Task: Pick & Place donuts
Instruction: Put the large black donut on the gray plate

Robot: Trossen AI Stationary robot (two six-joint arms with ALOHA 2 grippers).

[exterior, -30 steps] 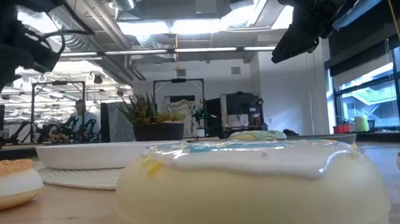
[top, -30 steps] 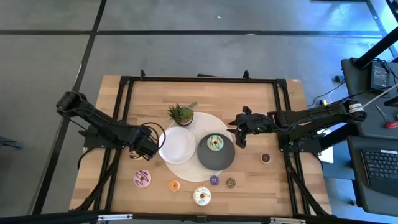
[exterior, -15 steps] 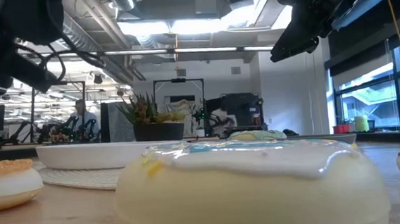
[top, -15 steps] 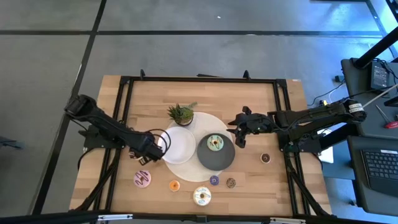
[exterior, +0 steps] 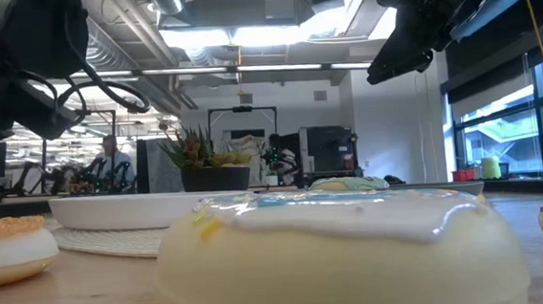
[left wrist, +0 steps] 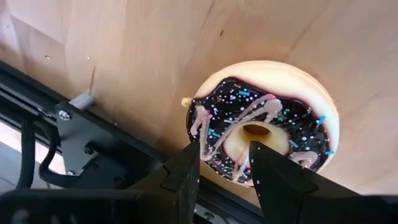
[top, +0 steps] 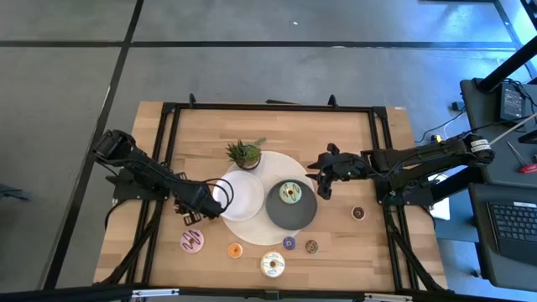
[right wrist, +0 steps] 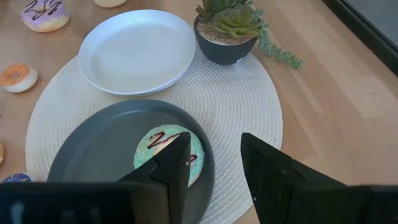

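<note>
The dark-iced donut is wider than the left gripper's opening, so the left gripper will put one finger into the donut's hole and pinch the ring's near side (left wrist: 214,144).
My left gripper (top: 193,215) hangs open by the white plate's left rim, over the dark-iced donut with pink drizzle (top: 192,242). In the left wrist view its open fingers (left wrist: 224,152) frame that donut (left wrist: 267,121), which lies flat on the wood. My right gripper (top: 321,186) is open and raised beside the dark grey plate (top: 304,220), where a green-iced donut (top: 290,194) lies. The right wrist view looks past that gripper (right wrist: 214,140) at the green donut (right wrist: 163,144). An orange mini (top: 235,250), a white donut (top: 272,265), a purple mini (top: 289,243), a brown mini (top: 311,247) and a chocolate one (top: 358,213) lie on the table.
A bare white plate (top: 239,195) and the grey plate sit on a round woven mat (top: 277,168). A small potted plant (top: 244,153) stands at the mat's far side. A black frame rail (left wrist: 93,134) runs close by the drizzled donut. The white donut (exterior: 340,243) fills the low view.
My left arm has swung a little toward the table's right and near edge, bringing its gripper nearer the drizzled donut. The right arm and the donuts have kept still.
</note>
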